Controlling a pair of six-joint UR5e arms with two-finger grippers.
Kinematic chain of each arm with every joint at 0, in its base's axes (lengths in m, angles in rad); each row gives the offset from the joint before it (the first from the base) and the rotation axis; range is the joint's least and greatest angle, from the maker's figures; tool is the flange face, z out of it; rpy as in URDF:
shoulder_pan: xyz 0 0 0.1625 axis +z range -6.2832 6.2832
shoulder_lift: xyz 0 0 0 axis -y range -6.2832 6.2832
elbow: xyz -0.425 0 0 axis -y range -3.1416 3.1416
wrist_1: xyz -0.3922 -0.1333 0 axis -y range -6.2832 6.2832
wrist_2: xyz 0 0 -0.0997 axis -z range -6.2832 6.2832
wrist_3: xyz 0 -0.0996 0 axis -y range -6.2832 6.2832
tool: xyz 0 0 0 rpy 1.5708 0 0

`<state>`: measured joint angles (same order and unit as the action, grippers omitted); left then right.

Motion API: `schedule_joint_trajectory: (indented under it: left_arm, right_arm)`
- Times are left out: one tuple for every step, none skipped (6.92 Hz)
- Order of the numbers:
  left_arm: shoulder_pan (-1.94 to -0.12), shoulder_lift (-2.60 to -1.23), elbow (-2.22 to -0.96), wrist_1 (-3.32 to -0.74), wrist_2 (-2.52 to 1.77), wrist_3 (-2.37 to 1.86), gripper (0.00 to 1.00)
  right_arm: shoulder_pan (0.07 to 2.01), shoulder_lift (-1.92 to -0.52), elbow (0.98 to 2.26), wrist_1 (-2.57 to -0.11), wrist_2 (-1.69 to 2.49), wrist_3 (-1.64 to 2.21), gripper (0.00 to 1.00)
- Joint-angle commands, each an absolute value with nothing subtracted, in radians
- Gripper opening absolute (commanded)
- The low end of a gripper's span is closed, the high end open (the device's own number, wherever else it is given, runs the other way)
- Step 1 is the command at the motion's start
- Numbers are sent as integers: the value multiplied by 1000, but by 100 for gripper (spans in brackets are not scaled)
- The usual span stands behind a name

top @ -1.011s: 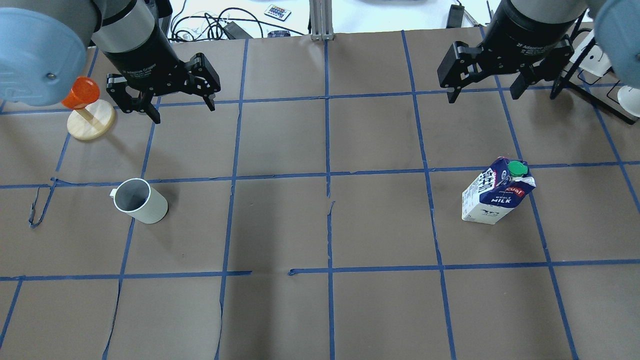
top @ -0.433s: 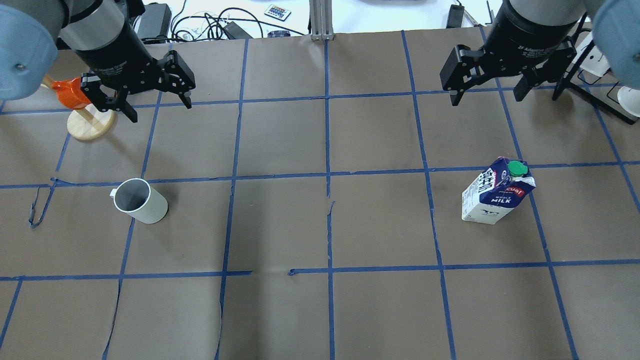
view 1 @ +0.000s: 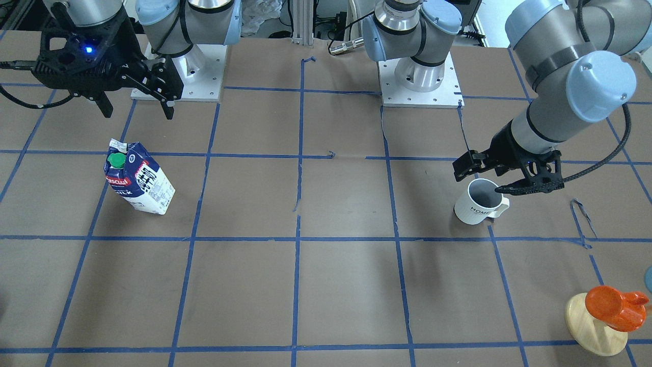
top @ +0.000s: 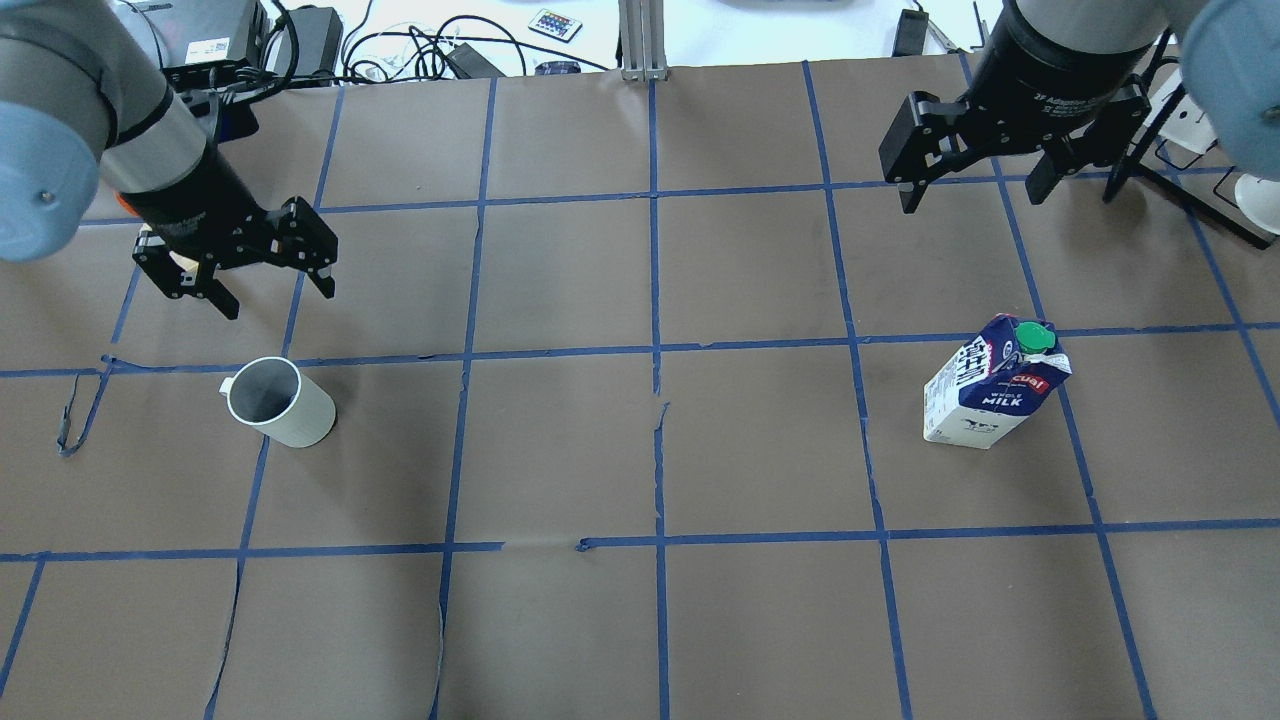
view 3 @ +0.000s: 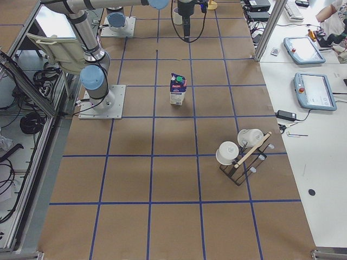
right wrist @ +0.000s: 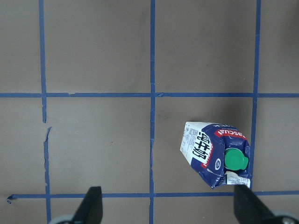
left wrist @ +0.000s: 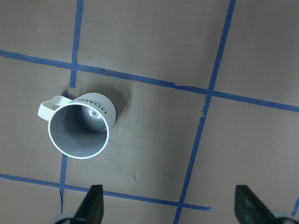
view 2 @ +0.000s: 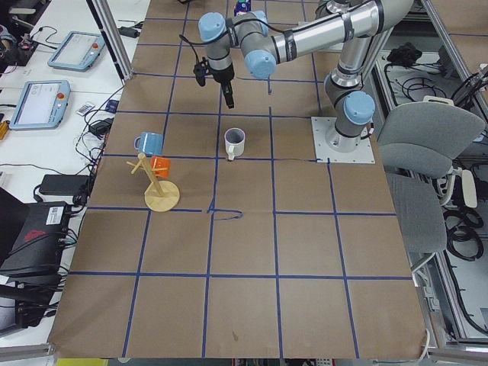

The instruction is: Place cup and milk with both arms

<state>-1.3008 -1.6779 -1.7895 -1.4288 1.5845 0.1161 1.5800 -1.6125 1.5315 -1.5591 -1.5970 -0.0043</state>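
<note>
The white cup's rim [view 1: 469,187] [left wrist: 108,134] opposite the cup's handle is the next spot my left gripper should move to, and it should close there with one finger inside the cup.
The white cup [top: 278,402] stands upright on the left of the table, handle to the left; it also shows in the front view [view 1: 479,203] and the left wrist view [left wrist: 80,128]. My left gripper [top: 280,300] is open and empty, hovering just beyond the cup and above it [view 1: 484,181]. The milk [top: 995,385] stands upright on the right, green cap up; it also shows in the front view [view 1: 138,178] and the right wrist view [right wrist: 217,154]. My right gripper [top: 975,200] is open and empty, high above the table beyond the milk [view 1: 137,113].
A wooden mug tree [view 1: 596,331] with an orange mug [view 1: 614,306] stands at the far left of the table. A black rack with white cups [view 3: 241,154] stands at the far right. Blue tape lines grid the brown table cover [top: 650,450].
My left gripper has moved left and toward the cup, lower over the table, staying open. My right gripper has barely moved. Cup and milk have not moved.
</note>
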Motion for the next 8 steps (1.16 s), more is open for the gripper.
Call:
schedule_joint_trajectory:
  left_arm:
    - [-1279, -1721, -1880, -1361, 1690, 213, 100]
    - [-1279, -1742, -1917, -1282, 1681, 216, 100]
    - [-1279, -1765, -1948, -1223, 1681, 216, 98]
    - [-1281, -1781, -1957, -1183, 1680, 215, 93]
    - [-1282, -1789, -1957, -1178, 1680, 215, 67]
    - [-1282, -1789, -1953, -1178, 1681, 216, 20]
    - [-1281, -1789, -1948, -1177, 1683, 218, 0]
    - [-1281, -1789, -1948, -1177, 1683, 216, 0]
  right_arm:
    - [1580, -1609, 1529, -1577, -1592, 5, 100]
    - [1583, -1597, 1535, -1575, -1582, 6, 100]
    - [1579, -1565, 1534, -1575, -1594, -3, 100]
    - [1577, -1559, 1537, -1580, -1591, 15, 100]
    - [1556, -1543, 1542, -1582, -1591, 15, 100]
    - [1502, -1539, 1563, -1577, -1597, 14, 100]
    - [1423, -1539, 1607, -1580, -1597, 6, 100]
    - [1373, -1539, 1636, -1583, -1580, 12, 100]
